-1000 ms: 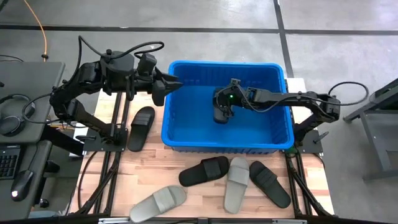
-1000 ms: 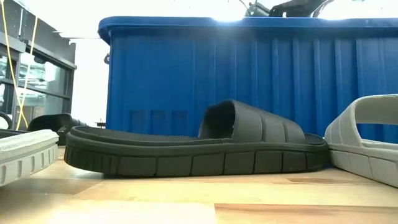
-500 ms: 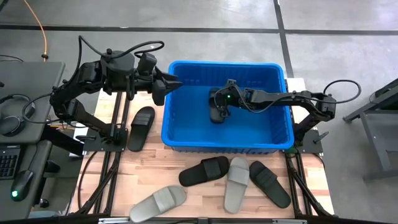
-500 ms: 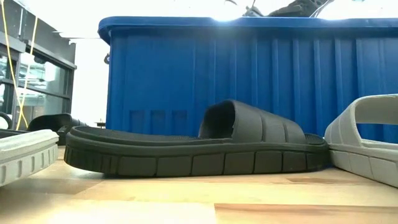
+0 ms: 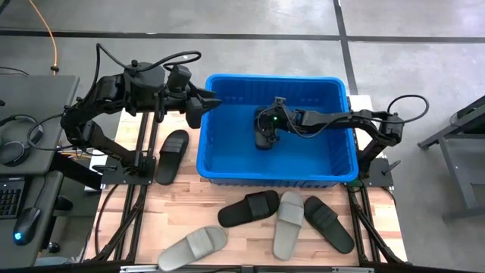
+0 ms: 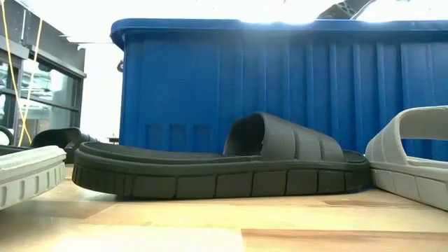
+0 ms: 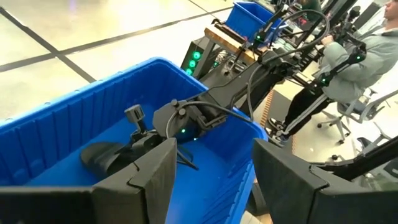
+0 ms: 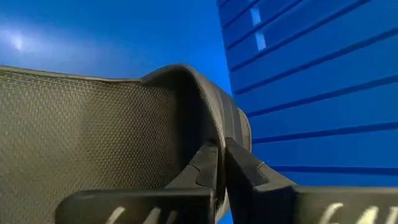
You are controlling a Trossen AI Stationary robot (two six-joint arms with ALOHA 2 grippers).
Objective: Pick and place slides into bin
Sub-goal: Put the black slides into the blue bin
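Note:
My right gripper will release the black slide on the blue bin's bottom (image 5: 268,130) (image 8: 118,146), with the slide's toe close to the far side of the bin.
The blue bin (image 5: 227,152) stands at the table's far middle. My right gripper (image 5: 264,130) reaches into it from the right and is shut on a black slide (image 5: 263,139), which also shows in the left wrist view (image 7: 102,155). My left gripper (image 5: 206,106) hangs open and empty over the bin's left rim. Three black slides (image 5: 173,155) (image 5: 248,208) (image 5: 328,224) and two grey slides (image 5: 289,224) (image 5: 193,246) lie sole-down on the table. My right gripper pinches the black slide's strap at its edge (image 8: 219,134), one finger under the strap on the footbed side and one finger (image 8: 249,168) on its ribbed outside. The fingers come from the table's right, slanting down. Whether the slide rests on the bin's floor, I cannot tell.
The bin's tall walls (image 6: 280,84) stand behind the black slide (image 6: 224,164) nearest the low camera. A person stands beyond the table's right side (image 7: 364,56). A desk with a keyboard and headphones (image 5: 19,144) stands left of the table.
My right gripper has gone a little toward the bin's left side with the black slide, staying shut on it. In the low view less of the arm shows above the bin's rim than before.

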